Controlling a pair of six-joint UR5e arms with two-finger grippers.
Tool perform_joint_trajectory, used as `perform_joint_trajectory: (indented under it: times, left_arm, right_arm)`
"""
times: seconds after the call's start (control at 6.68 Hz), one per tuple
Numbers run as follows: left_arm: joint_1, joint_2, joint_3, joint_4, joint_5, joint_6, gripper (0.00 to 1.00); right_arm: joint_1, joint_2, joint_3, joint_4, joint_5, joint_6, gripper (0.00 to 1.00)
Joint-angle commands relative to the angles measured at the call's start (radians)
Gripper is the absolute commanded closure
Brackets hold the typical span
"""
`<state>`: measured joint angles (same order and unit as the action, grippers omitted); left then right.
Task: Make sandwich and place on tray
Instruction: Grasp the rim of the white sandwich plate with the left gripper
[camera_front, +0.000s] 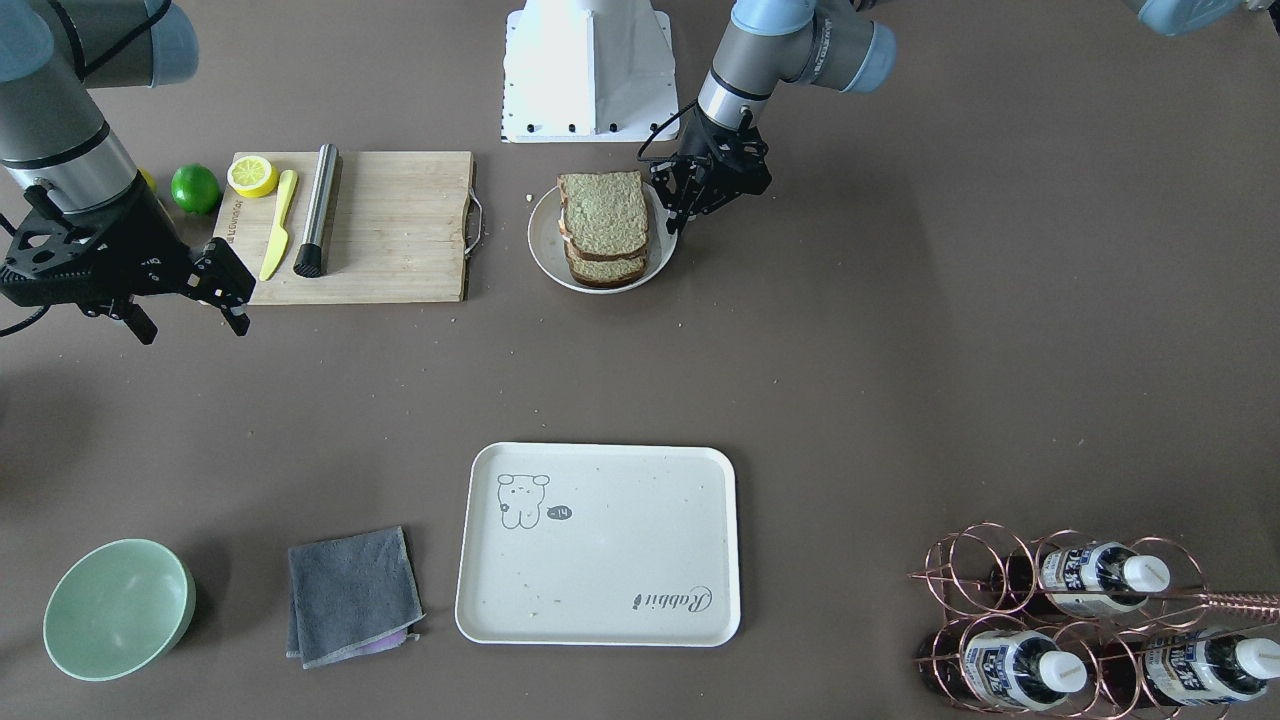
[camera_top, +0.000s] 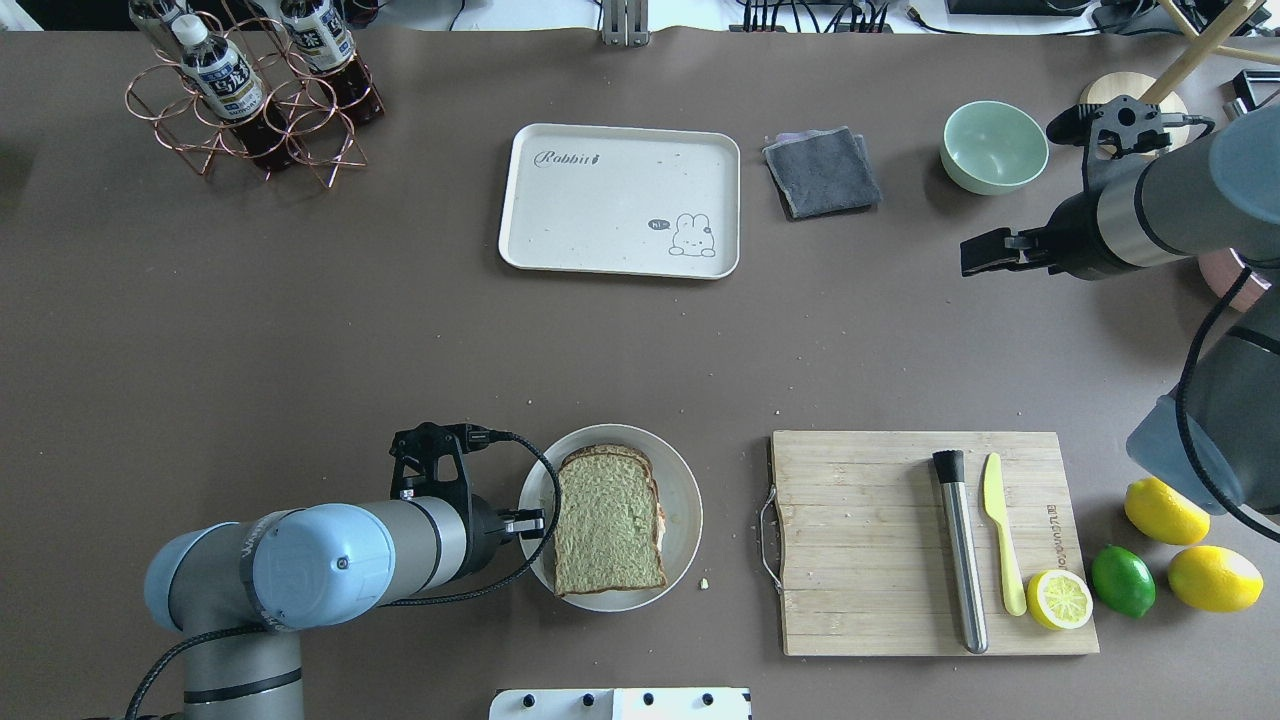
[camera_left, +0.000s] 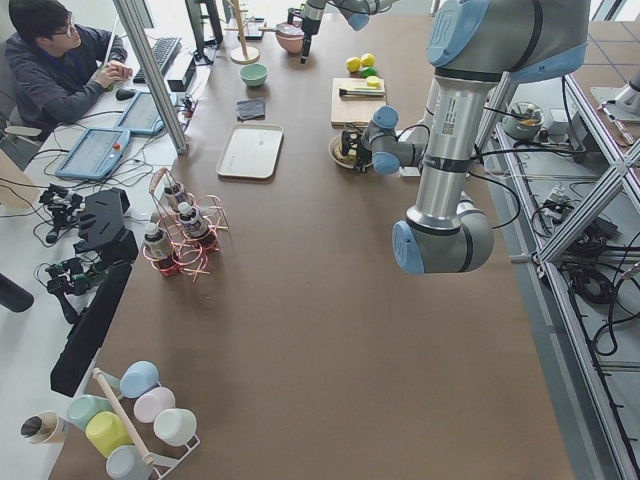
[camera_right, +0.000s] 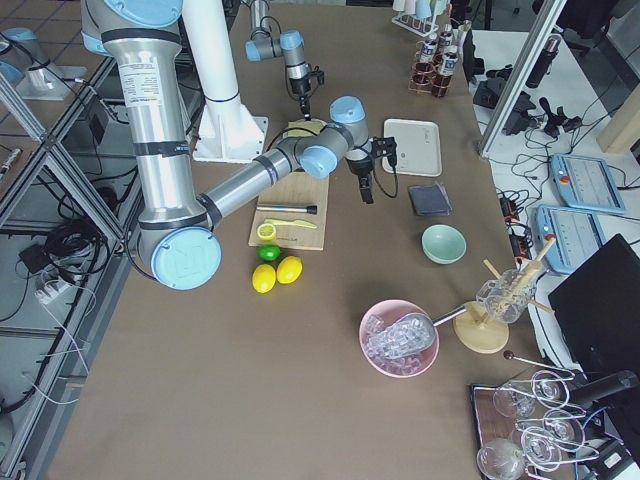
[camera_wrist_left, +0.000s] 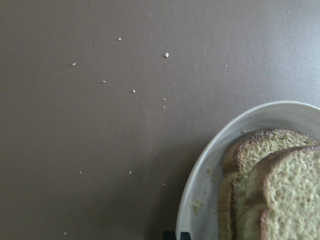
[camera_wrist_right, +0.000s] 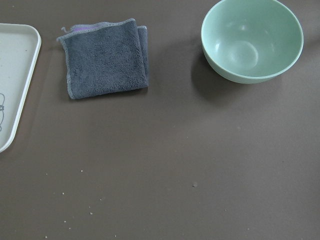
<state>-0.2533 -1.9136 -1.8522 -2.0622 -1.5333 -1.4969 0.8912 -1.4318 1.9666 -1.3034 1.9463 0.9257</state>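
Next, my left gripper puts the white plate with the sandwich down on the cream tray (camera_front: 589, 539), between the rabbit drawing and the lettering.
The sandwich (camera_top: 608, 520), two brown-crusted wholegrain slices with a sliver of egg at one edge, lies on a round white plate (camera_top: 686, 497) near the robot's base. It also shows in the front view (camera_front: 603, 213) and the left wrist view (camera_wrist_left: 280, 195). My left gripper (camera_top: 532, 523) is low at the plate's rim beside the sandwich, apart from the bread, jaws closed on the rim. My right gripper (camera_front: 190, 325) hovers open and empty, high over the table near the cutting board's end. The cream tray (camera_top: 620, 200) with rabbit drawing lies bare at the far middle.
A wooden cutting board (camera_top: 870, 540) holds a steel muddler (camera_top: 960, 550), yellow knife (camera_top: 1000, 545) and lemon half (camera_top: 1059, 599). A lime and two lemons lie beside it. A grey cloth (camera_top: 822, 170), green bowl (camera_top: 994, 146) and copper bottle rack (camera_top: 250, 90) stand along the far side.
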Motion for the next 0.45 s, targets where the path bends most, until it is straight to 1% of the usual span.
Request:
perform_joint_trajectory:
  times: [0.0, 0.15, 0.3]
  left_arm:
    - [-0.073, -0.022, -0.001, -0.001, -0.03, 0.044, 1.0]
    - [-0.137, -0.028, 0.002, -0.001, -0.103, 0.067, 1.0]
    - [-0.2, -0.051, 0.016, 0.002, -0.154, 0.088, 1.0]
  right_arm:
    - [0.0, -0.009, 0.0, 0.003, -0.007, -0.011, 0.0]
    - [0.0, -0.05, -0.002, 0.001, -0.009, -0.112, 0.0]
    - [0.005, -0.082, -0.02, 0.0, 0.002, -0.198, 0.0]
